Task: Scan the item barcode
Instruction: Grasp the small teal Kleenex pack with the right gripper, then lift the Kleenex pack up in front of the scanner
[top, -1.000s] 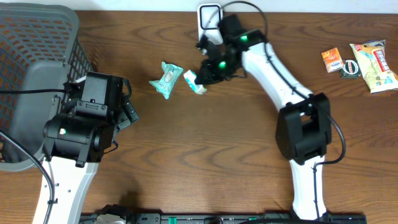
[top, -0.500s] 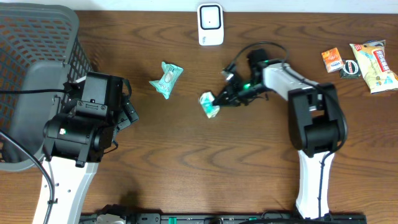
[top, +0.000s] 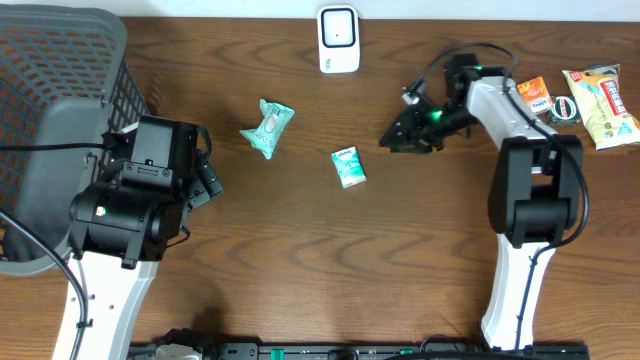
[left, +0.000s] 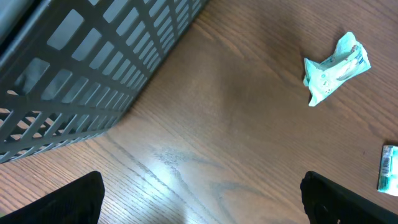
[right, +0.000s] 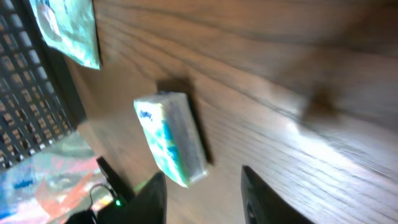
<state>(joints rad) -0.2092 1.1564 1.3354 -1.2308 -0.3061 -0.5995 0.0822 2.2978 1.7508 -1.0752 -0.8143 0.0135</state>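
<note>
The pack is beyond the right gripper's narrowly parted fingers, so the robot should open them wider and grasp the pack by its near end (right: 193, 170) before scanning it.
The item, a small teal and white pack (top: 348, 166), lies flat on the wooden table (top: 330, 260) by itself, below the white scanner (top: 338, 38) at the back edge. My right gripper (top: 393, 139) hovers just to the pack's right, open and holding nothing. In the right wrist view the pack (right: 171, 140) lies just beyond the parted fingertips (right: 267, 199) of the right gripper (right: 202, 200). My left gripper (top: 207, 172) stays beside the basket, and in the left wrist view the left gripper (left: 202, 205) is wide open over bare wood.
A grey mesh basket (top: 50, 110) fills the back left corner. A crumpled teal wrapper (top: 267, 127) lies left of the pack. Snack packets (top: 600, 105) and an orange sachet (top: 535, 96) sit at the back right.
My right gripper carried the pack from under the scanner down to the table's middle, opened and let it go, then drew back to the right. The left arm has not moved.
</note>
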